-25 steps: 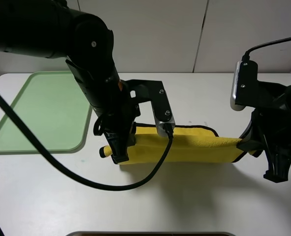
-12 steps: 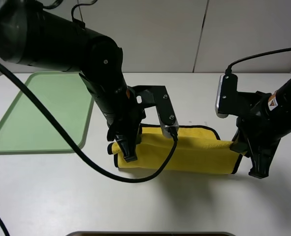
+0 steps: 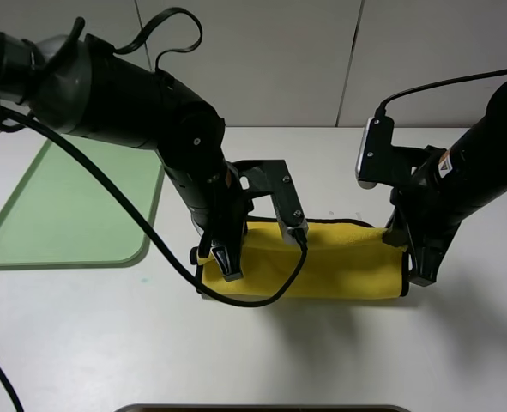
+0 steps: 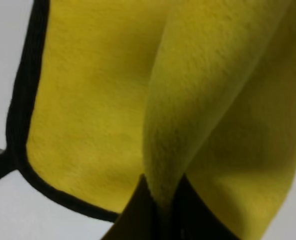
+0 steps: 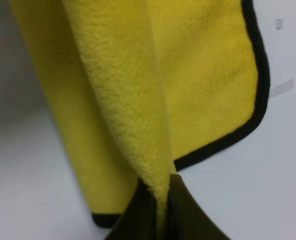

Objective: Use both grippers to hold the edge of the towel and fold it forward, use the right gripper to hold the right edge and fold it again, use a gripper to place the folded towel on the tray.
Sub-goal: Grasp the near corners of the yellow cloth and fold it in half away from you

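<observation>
Next, my right gripper lets go of the lifted towel edge on the lower layer's corner (image 3: 380,244) (image 5: 239,149) beside the far black trim.
The yellow towel (image 3: 339,262) with black edge trim (image 3: 352,221) lies on the white table, its near part lifted and draped over the rest. My left gripper (image 3: 223,257) is shut on the towel's left end; the left wrist view shows the plush cloth (image 4: 188,115) pinched between the dark fingers (image 4: 135,215). My right gripper (image 3: 412,262) is shut on the right end; the right wrist view shows the cloth (image 5: 132,110) pinched between its fingers (image 5: 188,215). The mint-green tray (image 3: 64,206) lies at the left, empty.
A white wall with panel seams (image 3: 349,60) stands behind the table. A dark edge (image 3: 262,408) shows at the bottom of the exterior view. Loose black cables (image 3: 90,206) hang from the left arm across the tray's near corner.
Both grippers have carried the held towel edge away from the near side, over the cloth. The right gripper has moved inward to the left, and the towel now sags lower toward the table.
</observation>
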You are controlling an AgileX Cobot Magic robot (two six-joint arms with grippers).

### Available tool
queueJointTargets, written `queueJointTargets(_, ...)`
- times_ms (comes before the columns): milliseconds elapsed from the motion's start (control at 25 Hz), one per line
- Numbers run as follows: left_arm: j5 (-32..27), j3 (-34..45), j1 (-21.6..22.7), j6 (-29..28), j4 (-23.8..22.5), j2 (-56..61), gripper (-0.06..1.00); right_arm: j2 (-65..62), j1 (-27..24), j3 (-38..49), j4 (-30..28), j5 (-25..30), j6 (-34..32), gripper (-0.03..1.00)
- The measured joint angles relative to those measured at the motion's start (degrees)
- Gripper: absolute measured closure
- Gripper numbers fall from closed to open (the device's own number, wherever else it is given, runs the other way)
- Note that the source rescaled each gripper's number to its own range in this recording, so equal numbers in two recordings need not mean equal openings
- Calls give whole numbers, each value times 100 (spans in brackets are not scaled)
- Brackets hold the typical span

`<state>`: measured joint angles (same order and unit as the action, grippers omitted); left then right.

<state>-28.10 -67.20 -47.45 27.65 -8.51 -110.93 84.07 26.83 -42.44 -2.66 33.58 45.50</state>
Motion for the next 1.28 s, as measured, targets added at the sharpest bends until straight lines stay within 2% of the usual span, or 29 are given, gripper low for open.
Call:
queueJointTargets(160, 249, 0, 34, -132, -211, -66, 94, 164, 0, -38, -13, -115, -22, 97)
queueJointTargets(440, 661, 0, 429, -197, -229, -66, 94, 425, 0, -46, -18, -519, -45, 97)
queueJointTargets(720, 1099, 0, 464, -197, -250, -172, 94, 627, 0, -46, -58, -599, -111, 97)
queueJointTargets(1120, 1169, 10, 469, -201, -250, -350, 94, 627, 0, -46, -117, -633, -111, 97)
queueJointTargets(1200, 1183, 10, 475, -201, -250, -350, 92, 627, 0, -46, -129, -645, -118, 97)
queueJointTargets(1280, 1187, 10, 475, -201, -250, -350, 81, 627, 0, -46, -144, -662, -124, 96)
